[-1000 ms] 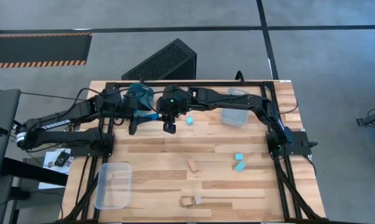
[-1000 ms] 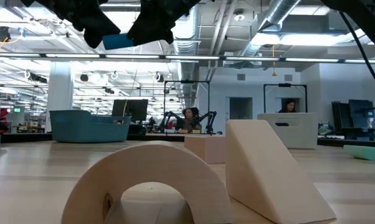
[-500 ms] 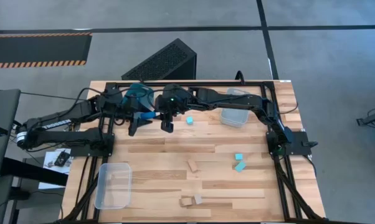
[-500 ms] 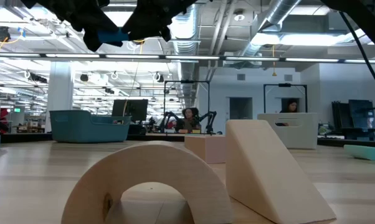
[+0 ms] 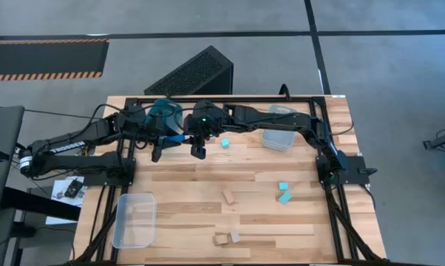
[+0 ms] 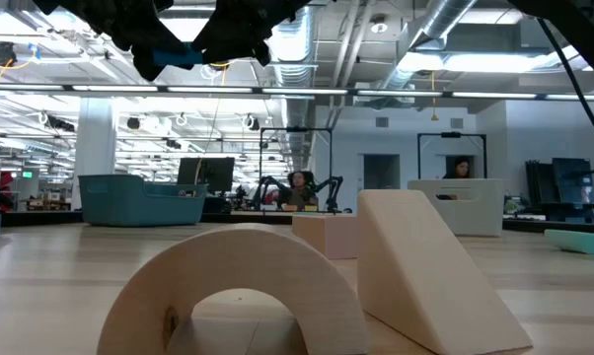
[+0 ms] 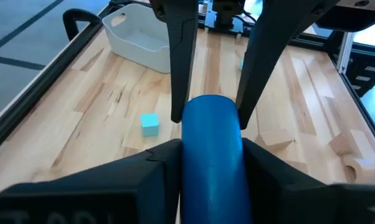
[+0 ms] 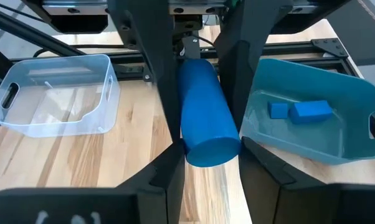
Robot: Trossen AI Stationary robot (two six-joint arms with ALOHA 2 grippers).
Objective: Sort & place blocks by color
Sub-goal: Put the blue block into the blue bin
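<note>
Next, I set the darker blue cylinder, now hanging beside the teal bin, with my left gripper in the teal bin [image 5: 160,131] by the darker blue blocks.
A darker blue cylinder block [image 5: 178,138] hangs in the air between both grippers, beside the teal bin [image 5: 165,112]. My left gripper [image 5: 165,141] is shut on its left end and my right gripper [image 5: 192,142] on its right end. Two darker blue blocks [image 8: 311,111] lie in the teal bin. A cyan block [image 5: 225,142] sits near the grippers, and two more [image 5: 283,192] lie farther right. Tan blocks [image 5: 228,196] rest flat on the table toward its near edge. My left gripper [image 7: 209,158] pinches the cylinder's left end [image 7: 209,186] between its two fingers. It comes level from the table's left, fingers along the cylinder. The cylinder is lifted clear and lies level. My right gripper [image 8: 209,155] pinches the cylinder's right end [image 8: 211,146] between its two fingers. It comes level from the table's right, fingers along the cylinder. The cylinder is clear of the table.
A whitish-grey bin [image 5: 278,137] stands at the far right and a clear one at the near left corner. A tan arch [image 6: 238,286], a wedge [image 6: 425,266] and a cube [image 6: 327,235] stand close to the low camera. Black frame rails [image 5: 126,159] run along the table's sides.
The blue cylinder and the grippers on it have risen slightly and shifted a little toward the table's far left, toward the teal bin. Both holds look the same as before.
</note>
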